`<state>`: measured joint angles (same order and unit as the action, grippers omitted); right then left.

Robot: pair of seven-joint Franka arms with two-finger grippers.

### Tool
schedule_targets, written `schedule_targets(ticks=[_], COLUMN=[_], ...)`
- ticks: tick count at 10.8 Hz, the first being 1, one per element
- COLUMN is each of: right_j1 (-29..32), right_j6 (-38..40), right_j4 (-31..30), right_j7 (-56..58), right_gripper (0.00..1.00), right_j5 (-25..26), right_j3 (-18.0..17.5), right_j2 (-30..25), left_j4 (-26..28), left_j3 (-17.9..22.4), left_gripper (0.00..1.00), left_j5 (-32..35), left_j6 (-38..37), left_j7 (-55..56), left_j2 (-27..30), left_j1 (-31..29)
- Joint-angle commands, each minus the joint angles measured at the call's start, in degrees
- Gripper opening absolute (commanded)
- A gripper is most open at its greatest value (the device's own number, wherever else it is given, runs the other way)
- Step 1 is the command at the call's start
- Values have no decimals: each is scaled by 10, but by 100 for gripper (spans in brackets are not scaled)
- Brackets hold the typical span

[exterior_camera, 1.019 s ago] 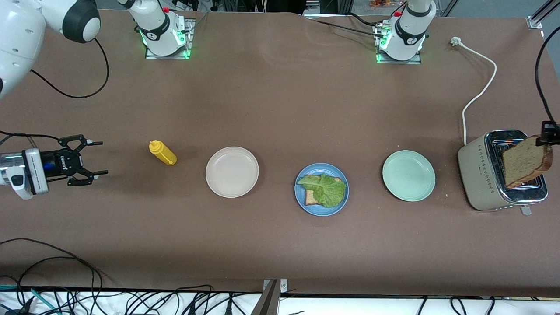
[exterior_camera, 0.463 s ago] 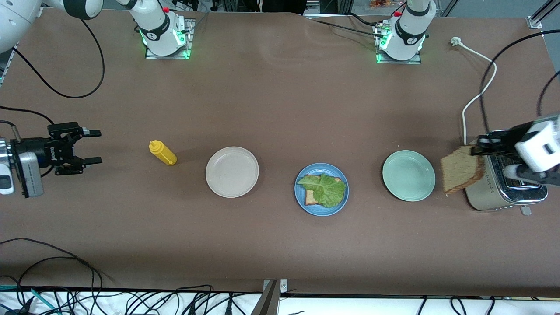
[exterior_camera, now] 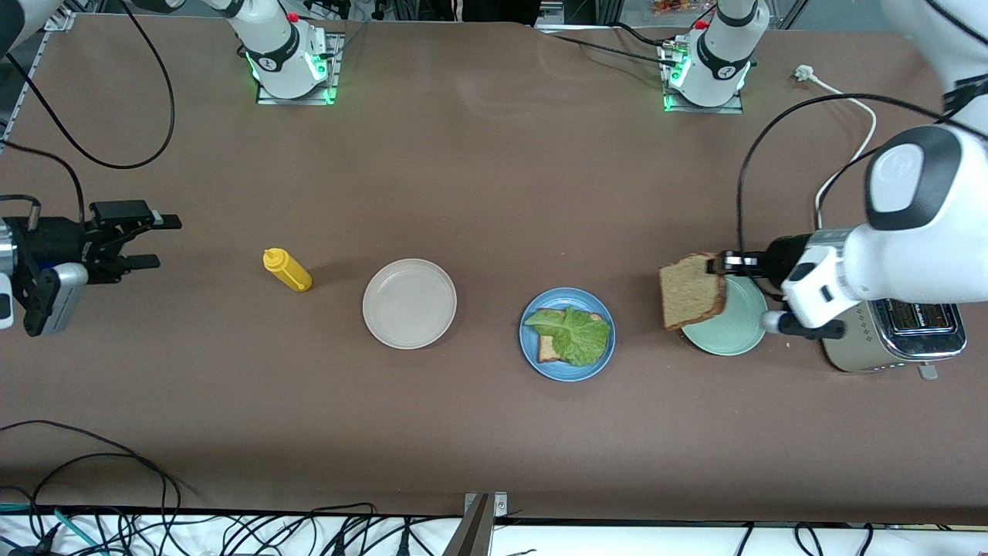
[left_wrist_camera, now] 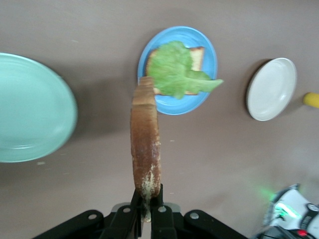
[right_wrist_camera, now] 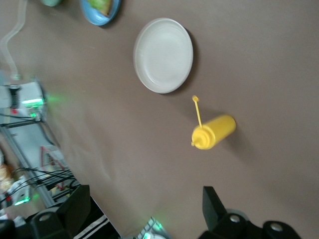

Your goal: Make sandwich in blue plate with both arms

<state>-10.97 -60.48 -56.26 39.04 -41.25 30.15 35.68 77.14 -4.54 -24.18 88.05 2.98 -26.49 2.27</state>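
Note:
The second bread slice, now held on edge over the mint-green plate, will be let go by my left gripper on top of the ruffled lettuce leaf [exterior_camera: 576,332] [left_wrist_camera: 177,70] on the blue plate.
On the blue plate [exterior_camera: 567,369] [left_wrist_camera: 207,47] in the middle of the table lies one bread slice [exterior_camera: 547,350] [left_wrist_camera: 198,55] with a ruffled lettuce leaf [exterior_camera: 575,333] [left_wrist_camera: 174,69] on top. My left gripper [exterior_camera: 718,264] [left_wrist_camera: 148,199] is shut on a second brown bread slice [exterior_camera: 692,290] [left_wrist_camera: 145,139], held on edge in the air over the mint-green plate [exterior_camera: 733,332] [left_wrist_camera: 30,109]. My right gripper [exterior_camera: 154,241] [right_wrist_camera: 144,204] hangs open and holds nothing, up over the right arm's end of the table.
A cream-white plate [exterior_camera: 409,303] [right_wrist_camera: 163,55] and a yellow squeeze bottle [exterior_camera: 287,269] [right_wrist_camera: 213,132] stand toward the right arm's end. A toaster [exterior_camera: 895,340] with a white cord [exterior_camera: 845,166] sits at the left arm's end, partly covered by the left arm.
The left gripper has carried the bread slice from the toaster to over the mint-green plate, toward the blue plate. The right gripper has drawn back a little and turned.

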Motion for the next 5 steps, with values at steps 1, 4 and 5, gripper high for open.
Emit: schedule_targets(ticks=[1,4,5], right_j1=[20,116,129], right_j6=[-3,6,20], right_j4=[46,45,28], right_j7=[-110,-235,-268], right_gripper=[100,100,100], right_j5=[188,493,557], right_j3=[-128,-417,-466], right_j2=[-36,-62,-79], left_j4=[-6,-10,-11], left_j3=[9,8,8], left_gripper=[0,0,0], left_j5=[-167,-197,-210], left_j6=[16,52,63], left_j7=[11,1,-2], left_j2=[-51,-90,-102], left_j1=[9,14,21])
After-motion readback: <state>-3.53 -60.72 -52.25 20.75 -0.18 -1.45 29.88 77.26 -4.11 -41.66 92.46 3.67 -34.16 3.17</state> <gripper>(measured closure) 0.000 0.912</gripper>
